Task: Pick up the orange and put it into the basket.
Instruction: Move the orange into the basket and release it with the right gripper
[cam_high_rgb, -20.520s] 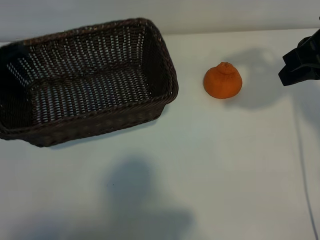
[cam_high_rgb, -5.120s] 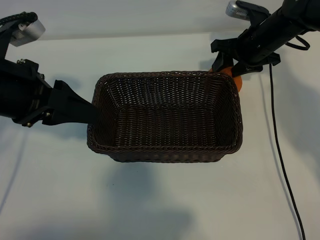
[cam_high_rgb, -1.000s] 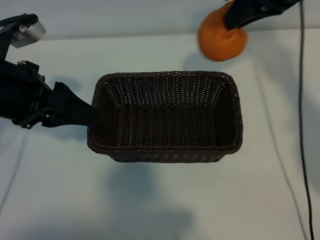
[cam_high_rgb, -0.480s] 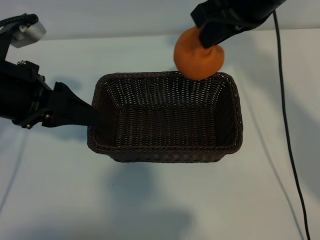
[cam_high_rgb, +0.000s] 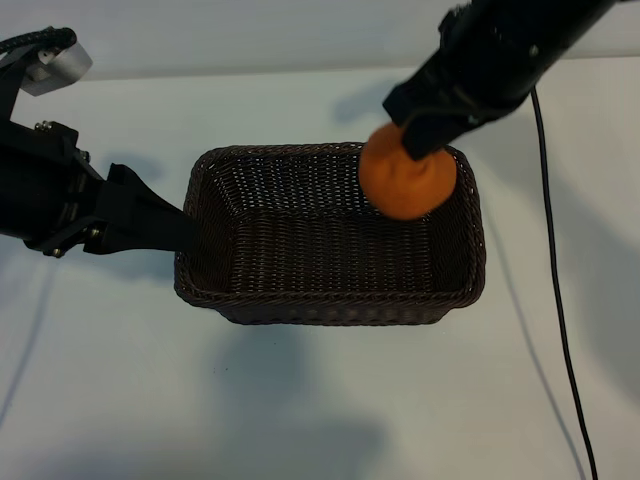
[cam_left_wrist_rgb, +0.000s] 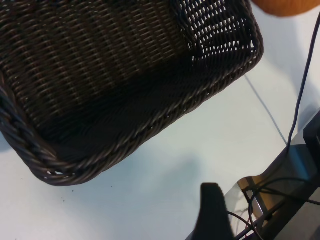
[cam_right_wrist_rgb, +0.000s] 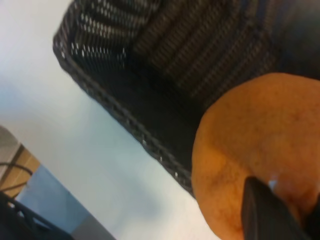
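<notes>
Next, I open my right gripper to let go of the orange on the basket's bottom by the basket's near side (cam_high_rgb: 377, 258), toward the cable side.
The orange (cam_high_rgb: 407, 182) hangs over the right end of the dark wicker basket (cam_high_rgb: 330, 303), above its far right part. My right gripper (cam_high_rgb: 422, 135) is shut on the top of the fruit and reaches in from the upper right. The right wrist view shows the orange (cam_right_wrist_rgb: 250, 145) close up, one of the fingers (cam_right_wrist_rgb: 265, 212) against it, and the basket rim (cam_right_wrist_rgb: 125, 120) beneath. My left gripper (cam_high_rgb: 165, 225) is at the basket's left end wall, open. In the left wrist view one of its fingers (cam_left_wrist_rgb: 214, 212) stands over bare table beside the basket (cam_left_wrist_rgb: 150, 122).
The basket stands mid-table on a white tabletop (cam_high_rgb: 330, 400). A black cable (cam_high_rgb: 553, 300) trails down the right side. In the left wrist view the table's edge with a frame and loose wires (cam_left_wrist_rgb: 280, 200) lies beyond the basket's corner.
My right gripper has carried the orange left and down, from above the table behind the basket's far right corner to over the basket's right end. The left arm and basket have not moved.
</notes>
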